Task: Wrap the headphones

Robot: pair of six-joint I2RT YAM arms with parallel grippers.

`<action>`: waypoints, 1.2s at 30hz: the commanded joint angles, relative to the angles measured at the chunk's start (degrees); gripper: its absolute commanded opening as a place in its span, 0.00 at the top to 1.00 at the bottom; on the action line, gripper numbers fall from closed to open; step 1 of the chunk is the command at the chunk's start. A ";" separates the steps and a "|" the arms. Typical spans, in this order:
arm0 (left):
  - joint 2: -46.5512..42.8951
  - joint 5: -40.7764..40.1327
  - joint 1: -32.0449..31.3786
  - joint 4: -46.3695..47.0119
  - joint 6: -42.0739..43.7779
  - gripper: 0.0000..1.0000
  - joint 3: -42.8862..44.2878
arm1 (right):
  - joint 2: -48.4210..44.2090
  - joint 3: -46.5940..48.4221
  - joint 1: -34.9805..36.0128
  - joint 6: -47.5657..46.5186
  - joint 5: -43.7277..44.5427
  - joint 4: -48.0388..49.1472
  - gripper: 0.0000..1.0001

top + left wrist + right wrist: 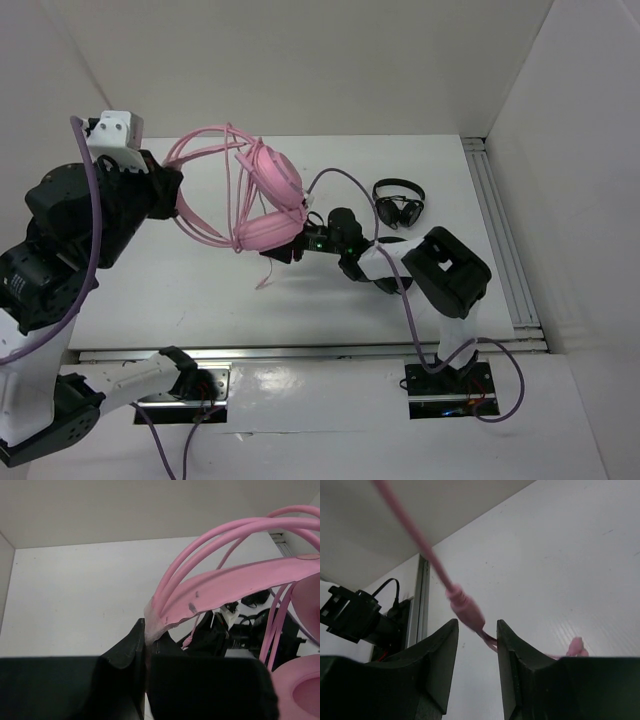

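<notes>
I will close my right gripper on the loose plug end (262, 286) (577, 647) of the pink cable, past the cable's thicker piece that is beyond the fingers' tips now.
The pink headphones (270, 200) hang in the air over the table, earcups to the right, with the thin pink cable (236, 185) running across the wire headband. My left gripper (176, 205) is shut on the left end of the padded headband (220, 587); its jaws (146, 632) pinch the band's tip. My right gripper (285, 252) sits just below the lower earcup. In the right wrist view its jaws (477, 626) are open, with the cable's thicker pink piece (465, 607) beyond their tips and the cable running on behind the right finger (512, 645) to its end.
A small black headset (398, 205) lies on the table at the back right, beyond my right arm. An aluminium rail (500, 230) runs along the right wall. White walls close the table at the back and sides.
</notes>
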 commanded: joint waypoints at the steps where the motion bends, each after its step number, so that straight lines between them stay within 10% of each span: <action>1: 1.19 -5.79 -0.07 8.49 -5.39 1.00 4.83 | 3.16 -0.11 1.77 4.62 -0.92 12.37 0.56; 27: 2.51 -9.74 -0.07 8.05 -10.84 1.00 5.62 | 22.85 16.76 7.23 5.68 6.92 13.62 0.58; 36: 3.91 -18.97 -0.07 12.17 -9.69 1.00 5.01 | 24.17 6.68 8.28 6.20 7.44 18.35 0.68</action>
